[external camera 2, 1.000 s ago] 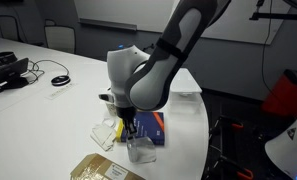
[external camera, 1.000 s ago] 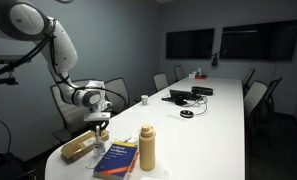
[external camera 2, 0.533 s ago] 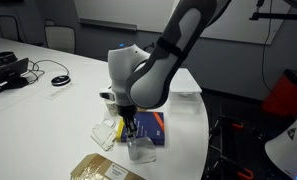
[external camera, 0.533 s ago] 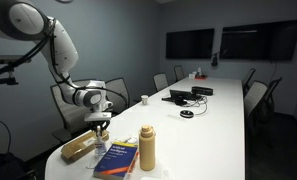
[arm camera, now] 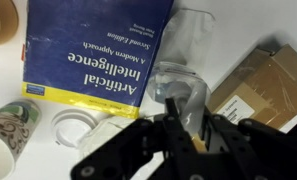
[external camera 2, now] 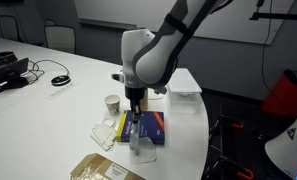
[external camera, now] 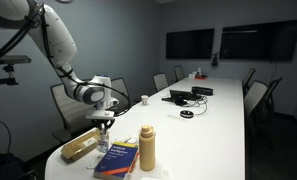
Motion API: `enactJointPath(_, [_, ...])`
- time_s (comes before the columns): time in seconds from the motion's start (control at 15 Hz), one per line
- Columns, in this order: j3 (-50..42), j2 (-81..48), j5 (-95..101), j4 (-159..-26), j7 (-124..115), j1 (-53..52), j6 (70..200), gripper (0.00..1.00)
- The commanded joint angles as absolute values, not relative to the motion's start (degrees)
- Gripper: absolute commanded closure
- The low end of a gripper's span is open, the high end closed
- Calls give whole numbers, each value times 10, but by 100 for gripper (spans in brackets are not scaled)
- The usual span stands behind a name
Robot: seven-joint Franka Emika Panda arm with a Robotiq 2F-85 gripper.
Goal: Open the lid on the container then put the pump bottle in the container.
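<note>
My gripper is to release the pump bottle in the clear container [external camera: 137, 173], at the container's end near the blue book and tan cylinder.
My gripper [arm camera: 178, 122] is shut on the pump top of a small clear bottle and holds it above the table. Beyond it lies more clear plastic. In an exterior view the gripper [external camera 2: 135, 116] hangs over the book with the clear bottle [external camera 2: 136, 138] below it. In an exterior view the gripper [external camera: 103, 127] is left of the water bottle [external camera: 147, 148], a tan upright cylinder with a paler top near the table's front edge. The arm partly hides the water bottle in the other exterior view.
A blue book [arm camera: 93, 45] lies under the gripper and shows in both exterior views [external camera: 118, 158] [external camera 2: 154, 126]. A cardboard box [arm camera: 263, 85] [external camera: 78, 148] lies beside it. A paper cup [external camera 2: 112, 104], a white ring [arm camera: 73, 125] and a plastic bag [external camera 2: 105, 133] are close by.
The gripper has risen from the table and shifted towards the book, carrying the clear bottle up with it. The water bottle, book and box have not moved.
</note>
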State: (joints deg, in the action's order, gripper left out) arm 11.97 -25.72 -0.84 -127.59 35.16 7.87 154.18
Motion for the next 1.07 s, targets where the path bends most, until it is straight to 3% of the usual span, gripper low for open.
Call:
enactJointPath(0.0, [137,-160,-73,-1347,377,132,1532,95])
enactJointPath(0.4, [69,-49,-126,-1398,366,144,1504,95])
enactJointPath(1.0, [-72,53,12,-1461,169,135,1477,95])
